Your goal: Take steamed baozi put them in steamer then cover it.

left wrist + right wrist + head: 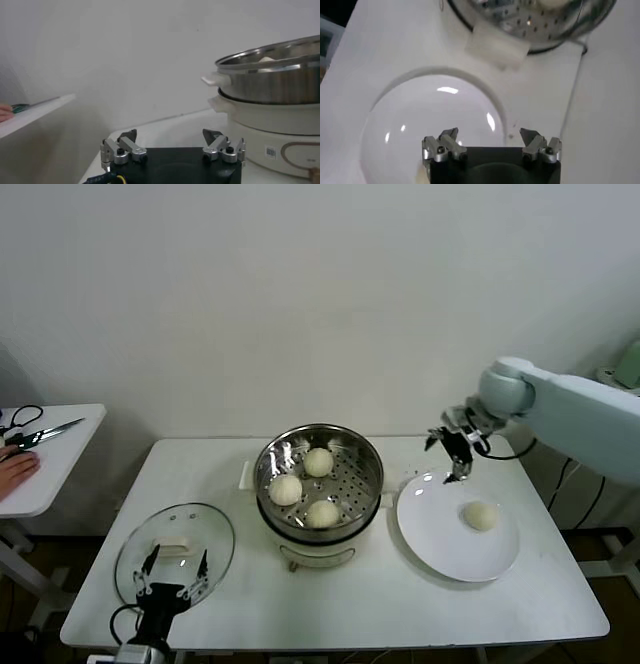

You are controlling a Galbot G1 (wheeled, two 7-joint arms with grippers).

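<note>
I move my right gripper to the baozi on the white plate next and close it around the baozi's sides (480, 516) (422, 175).
The steel steamer (368, 474) on its white pot base (315, 556) stands mid-table and holds three baozi (318, 461), (285, 489), (322, 513). A fourth baozi (481, 516) lies on the white plate (440, 549) to the right. My right gripper (455, 456) is open and empty, above the plate's far left edge, up-left of that baozi. The right wrist view shows the plate (420, 120) below the open gripper (490, 135) and the steamer (530, 22) beyond. The glass cover (205, 534) lies flat at front left. My left gripper (172, 572) is open over its near edge.
A small white side table (60, 459) stands at far left with scissors (40, 432) and a person's hand (15, 469) on it. In the left wrist view the steamer (270, 82) and pot base (270, 125) rise to one side of the open gripper (170, 137).
</note>
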